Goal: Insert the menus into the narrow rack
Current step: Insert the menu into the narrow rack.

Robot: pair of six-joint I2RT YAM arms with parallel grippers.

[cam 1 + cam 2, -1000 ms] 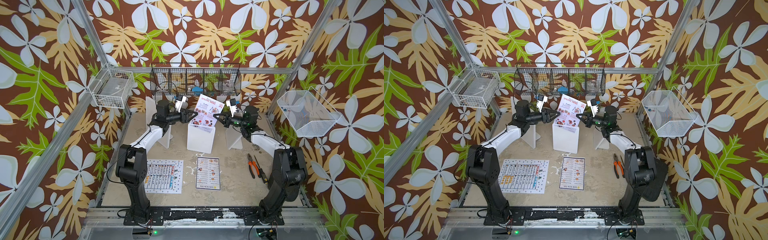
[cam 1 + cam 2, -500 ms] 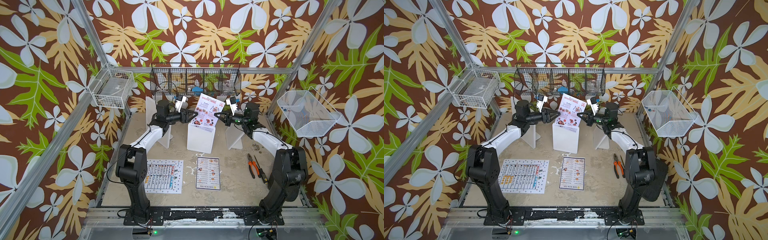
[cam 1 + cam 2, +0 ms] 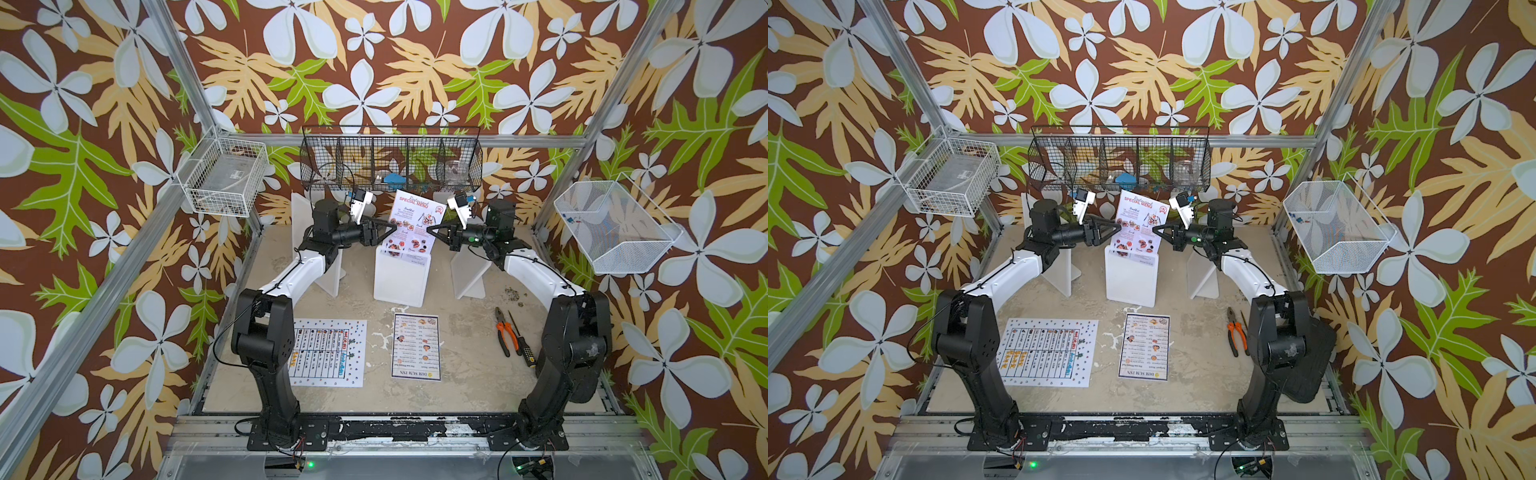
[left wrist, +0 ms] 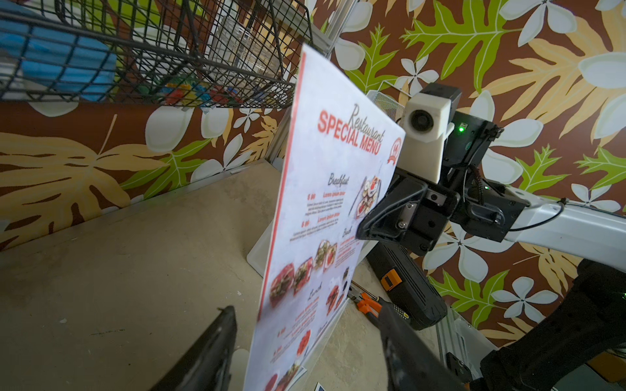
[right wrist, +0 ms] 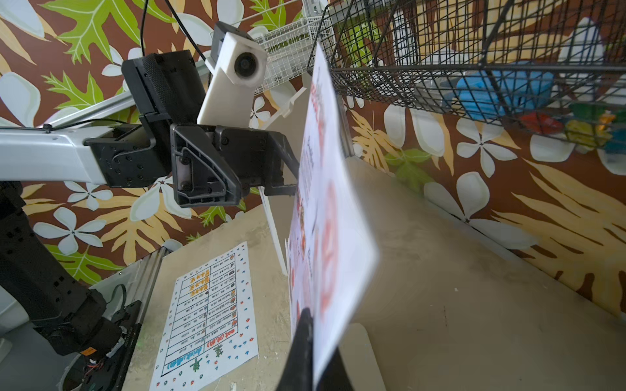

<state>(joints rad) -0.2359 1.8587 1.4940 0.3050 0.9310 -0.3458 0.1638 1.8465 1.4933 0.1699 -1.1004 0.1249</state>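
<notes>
Next, the right gripper releases the SPECIAL MENU inside the white narrow rack (image 3: 403, 261) between both white stands.
The pinkish SPECIAL MENU (image 3: 412, 222) (image 3: 1139, 224) stands tilted on edge over the white narrow rack (image 3: 401, 276) (image 3: 1131, 278); I cannot tell whether its lower edge sits inside. My right gripper (image 3: 430, 230) (image 5: 310, 342) is shut on the sheet's right edge. My left gripper (image 3: 392, 231) (image 4: 305, 342) is open, its fingers (image 4: 210, 348) on either side of the sheet's left edge without touching it. The large white dotted menu (image 3: 328, 353) (image 5: 206, 321) and the DIM SUM INN menu (image 3: 415, 347) (image 3: 1145, 347) lie flat on the table near the front.
Two white stands (image 3: 330, 266) (image 3: 469, 272) flank the rack. Orange-handled pliers (image 3: 506, 332) and a screwdriver (image 3: 520, 343) lie at the right. A black wire basket (image 3: 390, 162) hangs close above the menu's top; white wire baskets (image 3: 224, 176) (image 3: 615, 224) hang on both sides.
My left gripper has stayed still and open beside the SPECIAL MENU's left edge. The right gripper stays shut on the sheet, which has barely shifted.
</notes>
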